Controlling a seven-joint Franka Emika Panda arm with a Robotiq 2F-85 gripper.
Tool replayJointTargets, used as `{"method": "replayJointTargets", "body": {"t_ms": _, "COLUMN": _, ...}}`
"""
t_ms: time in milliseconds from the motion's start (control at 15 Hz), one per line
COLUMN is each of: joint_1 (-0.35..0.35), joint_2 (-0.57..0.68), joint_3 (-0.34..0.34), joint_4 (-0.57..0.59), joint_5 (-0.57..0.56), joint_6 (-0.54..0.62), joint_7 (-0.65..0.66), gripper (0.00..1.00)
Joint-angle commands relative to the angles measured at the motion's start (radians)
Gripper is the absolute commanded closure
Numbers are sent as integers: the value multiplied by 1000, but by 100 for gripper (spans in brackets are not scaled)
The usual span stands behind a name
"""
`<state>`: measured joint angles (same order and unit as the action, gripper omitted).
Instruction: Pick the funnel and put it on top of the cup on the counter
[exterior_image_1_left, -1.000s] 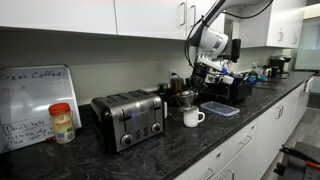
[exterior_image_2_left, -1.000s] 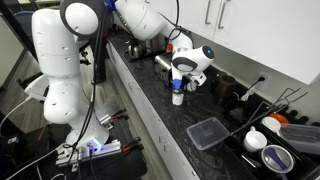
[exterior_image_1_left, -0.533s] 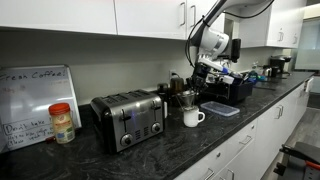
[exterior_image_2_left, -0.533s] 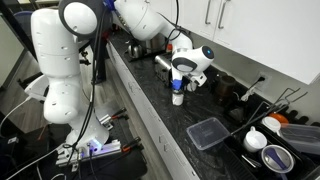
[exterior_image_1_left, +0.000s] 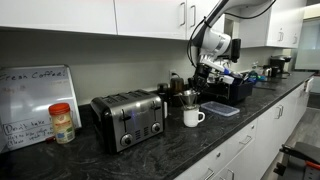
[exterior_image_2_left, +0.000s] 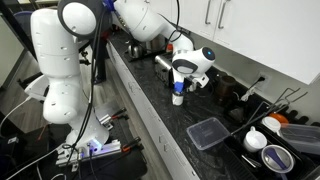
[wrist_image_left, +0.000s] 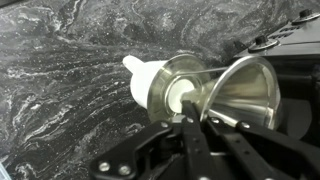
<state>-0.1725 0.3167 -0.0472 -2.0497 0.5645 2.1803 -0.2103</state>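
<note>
Next, my gripper lets go of the silvery funnel with its spout in the opening of the white mug (exterior_image_1_left: 191, 104) (wrist_image_left: 180, 93).
My gripper (exterior_image_1_left: 200, 82) is shut on the rim of the small silvery funnel (exterior_image_1_left: 187, 98) and holds it just above the white mug (exterior_image_1_left: 192, 117) on the black speckled counter (exterior_image_1_left: 200, 140). In an exterior view the gripper (exterior_image_2_left: 185, 72) hangs over the mug (exterior_image_2_left: 178, 98), with the funnel (exterior_image_2_left: 180, 86) between them. In the wrist view the funnel (wrist_image_left: 240, 92) fills the right side, the mug (wrist_image_left: 150, 80) lies left of it with its handle to the upper left, and my fingers (wrist_image_left: 198, 128) clamp the funnel's edge. I cannot tell whether funnel and mug touch.
A steel toaster (exterior_image_1_left: 128, 118), a red-lidded jar (exterior_image_1_left: 62, 122) and a whiteboard (exterior_image_1_left: 35, 100) stand along the counter. A dark pot (exterior_image_1_left: 175, 84) is behind the mug. A clear plastic box (exterior_image_2_left: 207, 133), bowls (exterior_image_2_left: 268, 148) and a dark rack (exterior_image_1_left: 232, 88) lie past the mug.
Almost nothing: the gripper with the funnel has shifted very slightly over the mug; the mug has not moved.
</note>
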Motion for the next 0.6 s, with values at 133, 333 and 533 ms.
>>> {"method": "replayJointTargets", "body": {"t_ms": 133, "joint_1": -17, "joint_2": -24, "joint_3": 8, "joint_4": -43, "joint_5": 26, "joint_6": 35, "joint_7": -58, "gripper": 99}}
{"method": "replayJointTargets", "body": {"t_ms": 333, "joint_1": -17, "joint_2": -24, "joint_3": 11, "joint_4": -50, "joint_5": 36, "joint_6": 39, "joint_7": -71, "gripper": 99}}
{"method": "replayJointTargets", "body": {"t_ms": 533, "joint_1": -16, "joint_2": -22, "joint_3": 14, "joint_4": -58, "joint_5": 59, "joint_6": 43, "joint_7": -85, "gripper": 99}}
